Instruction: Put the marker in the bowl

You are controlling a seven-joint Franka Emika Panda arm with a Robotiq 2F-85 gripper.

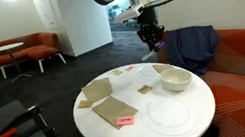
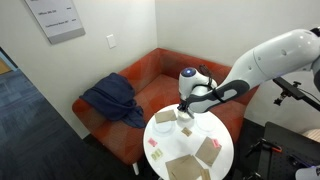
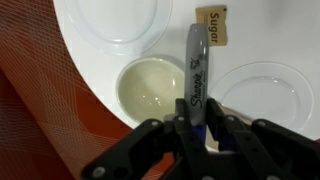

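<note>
I will use my gripper to set the marker down in the white-cream bowl, leaning on the rim (image 1: 182, 75) (image 3: 147, 110) closest to the red sofa.
In the wrist view my gripper (image 3: 197, 128) is shut on the marker (image 3: 197, 65), a grey Sharpie with a blue-purple lower part, which sticks out ahead of the jaws. The white-cream bowl (image 3: 148, 88) lies below and just left of the marker, on the round white table. In an exterior view the gripper (image 1: 151, 35) hangs well above the table (image 2: 188, 124), up and left of the bowl (image 1: 175, 78). In an exterior view the gripper (image 2: 185, 112) is over the bowl, which is partly hidden behind it.
The round white table (image 1: 197, 116) holds a translucent flat plate (image 1: 167, 114), brown paper napkins (image 1: 106, 100), a pink sweetener packet (image 1: 125, 121) and a sugar packet (image 3: 214, 24). Another plate (image 3: 112, 20) shows near the table edge. A red sofa with dark cloth (image 2: 112, 98) stands behind.
</note>
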